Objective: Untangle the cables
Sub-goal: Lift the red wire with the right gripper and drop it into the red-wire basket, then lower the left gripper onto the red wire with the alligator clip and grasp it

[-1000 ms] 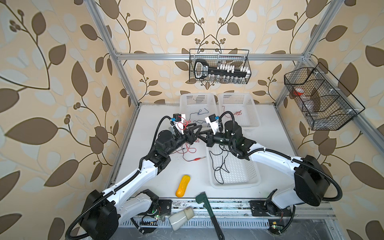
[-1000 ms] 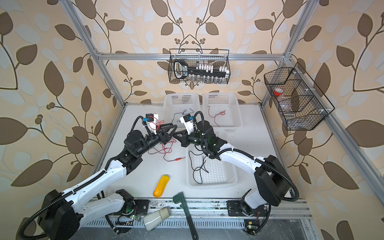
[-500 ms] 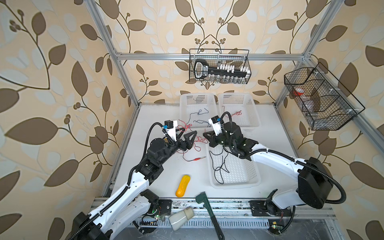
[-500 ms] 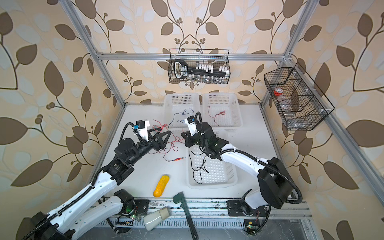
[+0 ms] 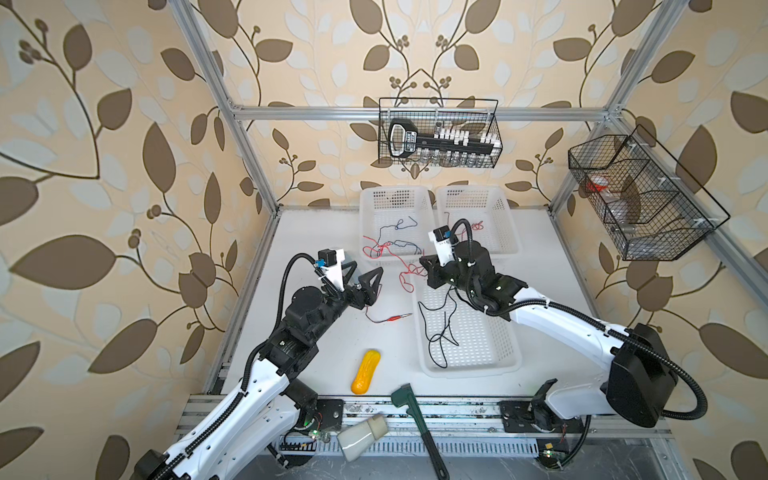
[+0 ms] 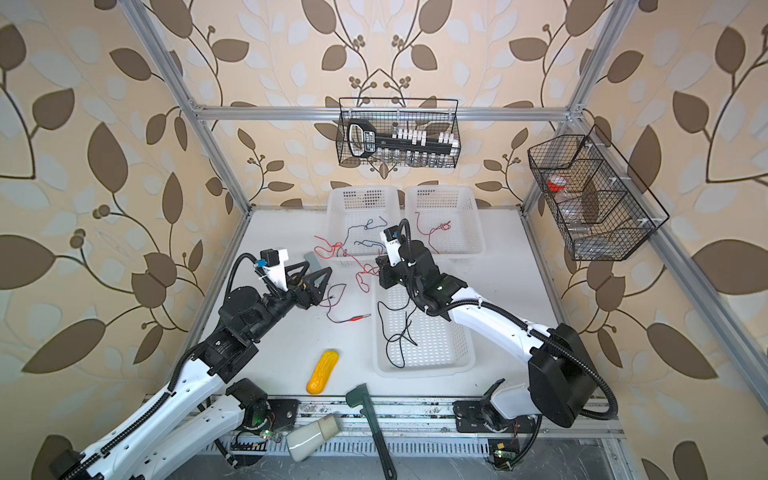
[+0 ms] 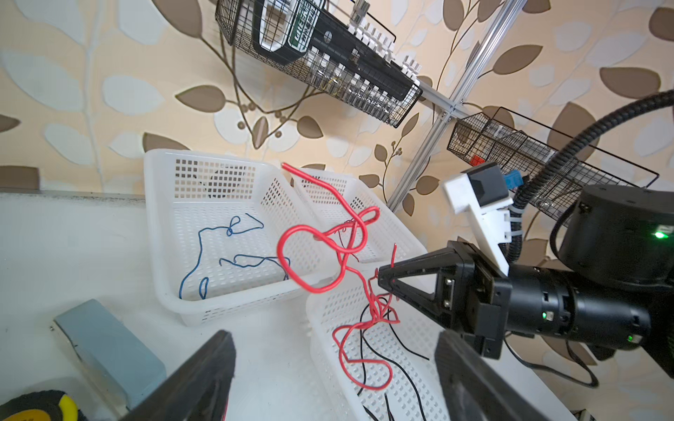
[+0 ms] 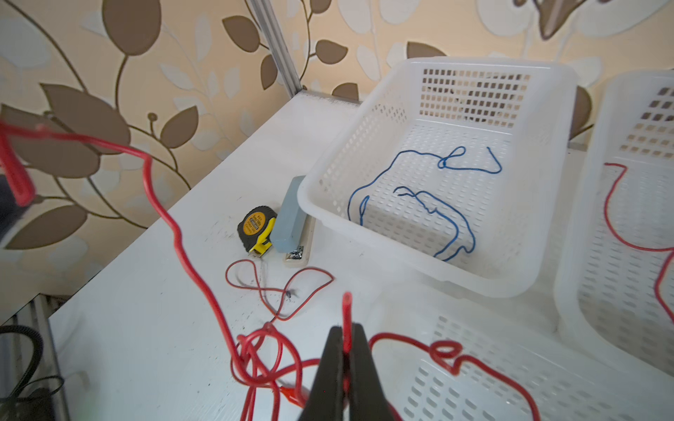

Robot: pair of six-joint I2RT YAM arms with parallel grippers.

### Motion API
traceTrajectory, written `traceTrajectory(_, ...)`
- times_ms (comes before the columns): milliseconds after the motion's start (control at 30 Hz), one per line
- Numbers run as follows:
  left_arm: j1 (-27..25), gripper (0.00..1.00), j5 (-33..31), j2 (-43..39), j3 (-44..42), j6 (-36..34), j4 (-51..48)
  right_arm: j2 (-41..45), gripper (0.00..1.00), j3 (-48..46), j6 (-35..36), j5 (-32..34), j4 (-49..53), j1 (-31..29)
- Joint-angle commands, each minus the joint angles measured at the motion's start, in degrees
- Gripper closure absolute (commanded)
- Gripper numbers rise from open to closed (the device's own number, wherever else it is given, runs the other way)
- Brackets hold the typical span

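Next, my right gripper lets go of the red cable over the red wire in the far white basket (image 5: 473, 232).
The cables are thin wires. A red cable (image 5: 409, 272) (image 7: 291, 237) hangs in loops from my right gripper (image 5: 424, 262) (image 8: 344, 333), which is shut on it with a short end sticking out past the fingertips. It hangs clear of the black cable (image 5: 440, 328) that lies in the near white basket (image 5: 498, 361). A blue cable (image 5: 401, 224) (image 8: 419, 197) lies in the far left basket (image 5: 370, 216). My left gripper (image 5: 363, 274) (image 7: 333, 337) is open and empty, to the left of the tangle.
A thin red lead with a clip (image 5: 390, 319) lies on the table. Another red wire (image 5: 473, 226) is in the far right basket. A tape measure (image 8: 255, 227) and a stapler (image 8: 290, 218) sit by the far left basket. A yellow object (image 5: 365, 372) and a green tool (image 5: 415, 411) lie near the front.
My left gripper has opened and drawn back to the left, away from the right gripper. The right gripper keeps its hold on the red cable.
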State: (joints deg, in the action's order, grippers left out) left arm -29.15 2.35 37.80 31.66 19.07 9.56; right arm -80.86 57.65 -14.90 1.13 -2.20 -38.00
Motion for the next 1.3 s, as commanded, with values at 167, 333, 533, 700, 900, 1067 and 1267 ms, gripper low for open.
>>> traceTrajectory(167,0.37,0.12,-3.66,-2.91,-0.06,-2.72,-2.35,2.36,1.00,0.80,1.24,3.72,2.20,3.40)
traceTrajectory(333,0.33,0.12,-4.92,-1.84,0.90,-2.80,-5.54,2.78,1.00,0.93,0.60,4.01,3.34,6.65)
traceTrajectory(533,0.34,0.11,-9.76,3.67,4.11,-0.90,-15.99,1.16,1.00,2.94,-1.80,2.67,4.22,16.81)
traceTrajectory(700,0.39,0.11,-14.29,9.77,7.31,2.61,-24.79,-3.05,1.00,5.93,-2.17,3.77,3.92,23.89)
traceTrajectory(900,0.38,0.08,-16.13,14.81,9.33,7.68,-32.50,-11.36,1.00,10.49,-2.69,2.38,1.84,29.36)
traceTrajectory(1067,0.39,0.01,-14.74,15.92,9.13,8.95,-34.21,-19.47,1.00,16.05,-1.94,3.65,1.72,30.60)
traceTrajectory(1267,0.40,0.01,-15.23,16.15,9.12,10.25,-35.82,-27.72,1.00,22.39,-2.16,2.80,4.32,31.86)
